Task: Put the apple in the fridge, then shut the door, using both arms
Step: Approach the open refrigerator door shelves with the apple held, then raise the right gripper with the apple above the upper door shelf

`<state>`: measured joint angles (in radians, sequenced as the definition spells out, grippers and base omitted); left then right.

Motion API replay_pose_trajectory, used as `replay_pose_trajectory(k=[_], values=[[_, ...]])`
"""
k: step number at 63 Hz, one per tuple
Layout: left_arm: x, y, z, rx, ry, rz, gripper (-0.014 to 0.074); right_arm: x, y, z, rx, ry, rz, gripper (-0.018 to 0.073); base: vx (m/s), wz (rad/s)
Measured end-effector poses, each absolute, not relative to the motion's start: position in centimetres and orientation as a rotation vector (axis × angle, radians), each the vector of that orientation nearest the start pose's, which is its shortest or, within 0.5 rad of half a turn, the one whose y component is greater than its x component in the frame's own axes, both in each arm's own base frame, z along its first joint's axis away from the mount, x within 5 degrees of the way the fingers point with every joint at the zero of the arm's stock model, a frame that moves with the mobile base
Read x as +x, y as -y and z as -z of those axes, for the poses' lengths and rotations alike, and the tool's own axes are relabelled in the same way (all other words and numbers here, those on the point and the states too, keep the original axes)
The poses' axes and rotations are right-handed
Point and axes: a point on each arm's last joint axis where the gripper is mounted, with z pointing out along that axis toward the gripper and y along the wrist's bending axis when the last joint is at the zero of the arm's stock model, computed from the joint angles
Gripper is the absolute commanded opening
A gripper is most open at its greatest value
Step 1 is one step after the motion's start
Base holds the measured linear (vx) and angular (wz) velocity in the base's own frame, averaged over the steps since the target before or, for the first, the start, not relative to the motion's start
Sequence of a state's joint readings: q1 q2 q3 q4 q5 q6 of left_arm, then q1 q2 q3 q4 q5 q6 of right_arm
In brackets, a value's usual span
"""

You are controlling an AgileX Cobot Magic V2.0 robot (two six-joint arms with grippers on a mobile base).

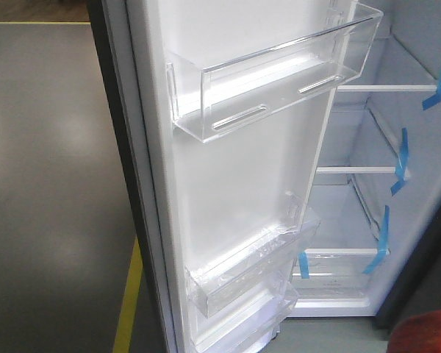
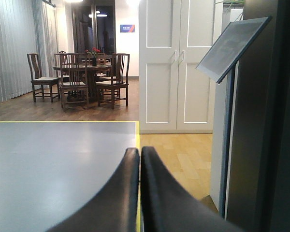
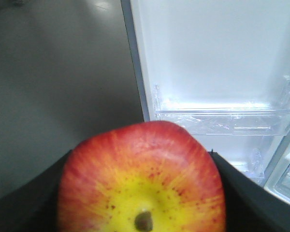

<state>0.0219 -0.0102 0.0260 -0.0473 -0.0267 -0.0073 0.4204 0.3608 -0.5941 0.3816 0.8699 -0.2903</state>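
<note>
My right gripper holds the apple. It will let go of it in the top clear bin on the open fridge door (image 1: pixel 288 63), around the middle of that bin.
The red and yellow apple (image 3: pixel 142 181) fills the bottom of the right wrist view, with my right gripper (image 3: pixel 141 193) shut on it, black fingers (image 3: pixel 246 198) on both sides. Its red top (image 1: pixel 425 332) shows at the front view's bottom right corner. The fridge (image 1: pixel 367 132) stands open, white inside, with shelves edged in blue tape. Its door (image 1: pixel 235 184) is swung wide, white inner face and clear bins (image 1: pixel 272 73) towards me; that face (image 3: pixel 217 53) lies ahead of the apple. My left gripper (image 2: pixel 139 153) is shut on nothing, beside a dark upright panel (image 2: pixel 270 121).
Grey floor (image 1: pixel 51 184) with a yellow line (image 1: pixel 128 301) lies left of the door. In the left wrist view, a tilted sign on a stand (image 2: pixel 232 46), white double doors (image 2: pixel 176 63) and a dining table with chairs (image 2: pixel 82 77) stand farther off.
</note>
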Motion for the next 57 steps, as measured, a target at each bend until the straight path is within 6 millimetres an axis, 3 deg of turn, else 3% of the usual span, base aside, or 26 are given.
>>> replay_pose_trajectory(k=[12,24,57], values=[[5.6,-0.1,-20.7,-0.057,-1.472,0.026,-0.0006,4.2,-4.6,-31.7,-0.638,-1.983,-0.522,0.0401,0.00,0.00],[5.6,-0.1,-20.7,-0.057,-1.472,0.026,-0.0006,5.5,-4.5,-33.6,-0.583,-1.973,-0.452,0.0401,0.00,0.00],[5.6,-0.1,-20.7,-0.057,-1.472,0.026,-0.0006,14.3,-7.0,-42.4,-0.561,-1.986,-0.271,0.0401,0.00,0.00]])
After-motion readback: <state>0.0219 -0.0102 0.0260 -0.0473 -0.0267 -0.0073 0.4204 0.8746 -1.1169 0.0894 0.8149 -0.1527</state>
